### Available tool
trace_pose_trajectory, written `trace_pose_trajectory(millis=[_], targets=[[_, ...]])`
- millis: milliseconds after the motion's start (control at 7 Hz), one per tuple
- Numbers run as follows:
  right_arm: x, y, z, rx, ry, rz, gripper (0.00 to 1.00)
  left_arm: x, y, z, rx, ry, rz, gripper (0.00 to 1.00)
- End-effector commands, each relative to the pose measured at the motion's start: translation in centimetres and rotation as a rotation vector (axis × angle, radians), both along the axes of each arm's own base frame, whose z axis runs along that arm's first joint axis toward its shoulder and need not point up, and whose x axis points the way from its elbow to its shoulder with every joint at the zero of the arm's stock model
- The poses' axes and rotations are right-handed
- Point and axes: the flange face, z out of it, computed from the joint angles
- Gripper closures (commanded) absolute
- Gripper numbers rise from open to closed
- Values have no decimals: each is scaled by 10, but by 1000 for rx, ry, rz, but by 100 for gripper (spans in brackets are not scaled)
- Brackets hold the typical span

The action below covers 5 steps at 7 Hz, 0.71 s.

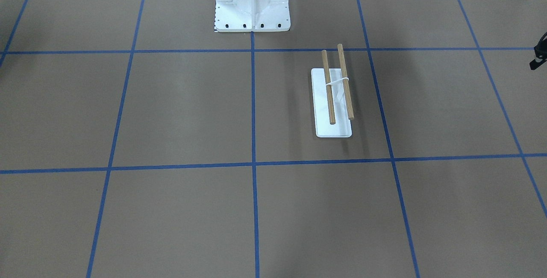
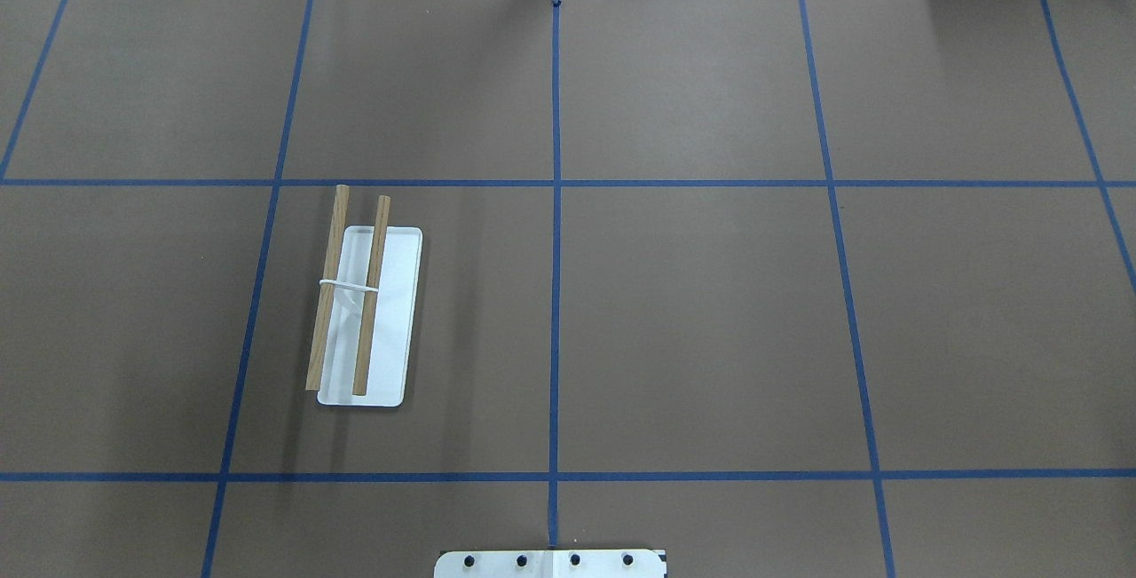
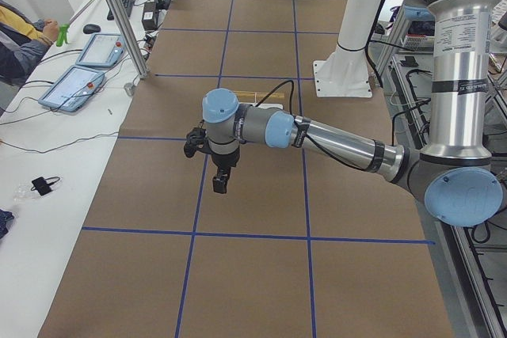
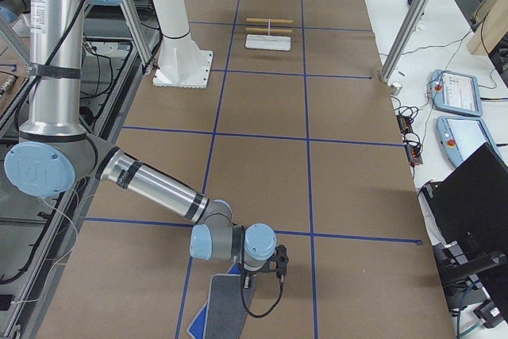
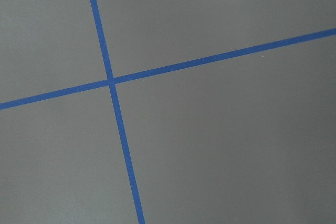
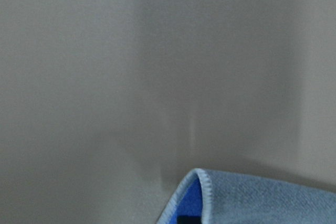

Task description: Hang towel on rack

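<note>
Next, I open my right gripper, turn it and close it around the towel's corner point(image 6: 198, 173) before lifting, because its fingers are over the blue bottom side, crooked to the folded edge.
The rack point(image 1: 333, 98) stands on the brown table, a white base with two parallel wooden dowels; it also shows in the overhead view point(image 2: 368, 312) and far off in the exterior right view point(image 4: 268, 31). The towel point(image 4: 226, 303) lies dark grey with a blue underside at the table's end on my right. Its light-edged rim is folded up with the blue side showing in the right wrist view point(image 6: 252, 200). My right gripper point(image 4: 244, 279) points down at the towel; I cannot tell if it is open or shut. My left gripper point(image 3: 219, 184) hangs above bare table; I cannot tell its state.
The large white bolted pedestal point(image 1: 252, 4) stands behind the rack. Blue tape lines cross the table point(image 5: 111, 81). Operators' tablets point(image 3: 75, 85) and cables lie on the white bench beside the table. A black part point(image 1: 539, 56) shows at the front-facing view's right edge.
</note>
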Motion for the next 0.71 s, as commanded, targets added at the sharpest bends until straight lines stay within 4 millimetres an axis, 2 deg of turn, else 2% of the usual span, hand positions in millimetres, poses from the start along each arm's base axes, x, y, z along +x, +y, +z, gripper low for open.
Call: trace_pose_trajectory(millis=[0, 143, 286, 571], targets=[[-1, -25, -20, 50, -3, 3, 0, 0, 0, -1, 1, 0, 0, 2], [-1, -31, -25, 62, -2, 1, 0, 0, 0, -1, 1, 0, 0, 2], [0, -31, -21, 92, 14, -40, 0, 0, 0, -1, 2, 0, 0, 2], [2, -16, -6, 129, 17, -119, 0, 0, 0, -3, 5, 1, 0, 2]])
